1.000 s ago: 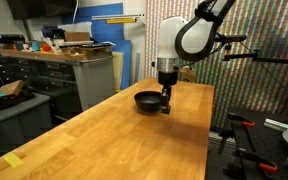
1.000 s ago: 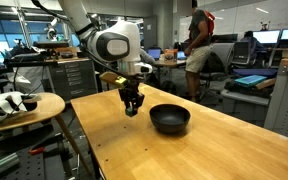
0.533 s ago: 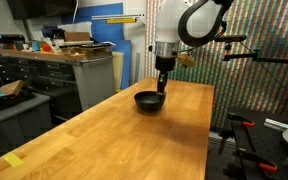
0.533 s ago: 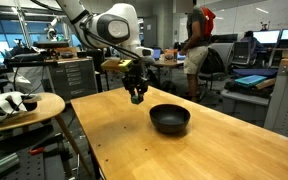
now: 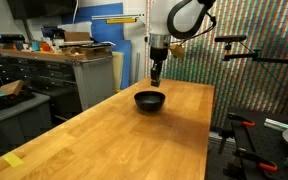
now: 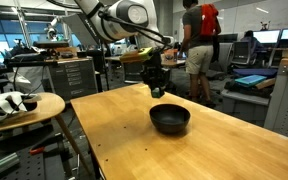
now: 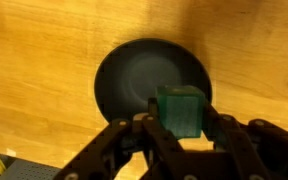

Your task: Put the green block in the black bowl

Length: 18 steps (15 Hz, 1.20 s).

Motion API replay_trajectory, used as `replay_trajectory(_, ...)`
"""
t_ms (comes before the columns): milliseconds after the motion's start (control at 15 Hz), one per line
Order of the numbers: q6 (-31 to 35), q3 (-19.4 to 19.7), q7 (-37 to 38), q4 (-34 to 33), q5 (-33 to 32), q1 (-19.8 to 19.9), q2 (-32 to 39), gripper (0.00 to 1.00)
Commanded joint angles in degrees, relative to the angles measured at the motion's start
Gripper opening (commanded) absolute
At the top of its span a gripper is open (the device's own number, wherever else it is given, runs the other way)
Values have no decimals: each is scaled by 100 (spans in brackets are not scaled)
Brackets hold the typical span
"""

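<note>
The green block will be let go from my gripper on the inside bottom of the black bowl (image 5: 148, 100) (image 7: 144, 93), close to the middle of the bowl.
The green block (image 7: 180, 110) is a small green cube held between my gripper's fingers (image 7: 181, 125) in the wrist view. The gripper is shut on it. The black bowl (image 7: 134, 80) lies below the block on the wooden table and looks empty. In both exterior views the gripper (image 5: 156, 77) (image 6: 157, 91) hangs in the air above the bowl (image 5: 149, 100) (image 6: 170, 118), a little toward its far edge. The block is small but can be seen at the fingertips in the exterior views.
The long wooden table (image 5: 114, 140) (image 6: 184, 150) carries only the bowl. A round side table (image 6: 24, 105) with objects stands beside it. Cabinets (image 5: 44, 75) and a tripod (image 5: 249, 60) stand around, and a person (image 6: 199, 40) is in the background.
The gripper has risen from table height beside the bowl and moved over the bowl, carrying the green block.
</note>
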<state>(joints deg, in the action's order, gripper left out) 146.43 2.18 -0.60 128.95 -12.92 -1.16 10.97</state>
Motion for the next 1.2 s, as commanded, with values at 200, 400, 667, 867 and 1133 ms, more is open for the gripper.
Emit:
replay_trajectory(200, -658, -1, -336, -1167, 211, 202, 967, 18)
replay_trajectory(400, -767, -7, -427, -1458, 290, 266, 1333, 18)
replay_trajectory(667, -701, -51, -478, -1782, 491, 412, 1753, 18)
replay_trajectory(867, -635, -88, -542, -1984, 781, 528, 2004, 18)
replay_trajectory(1133, -650, -109, -541, -2175, 1056, 637, 2246, 18)
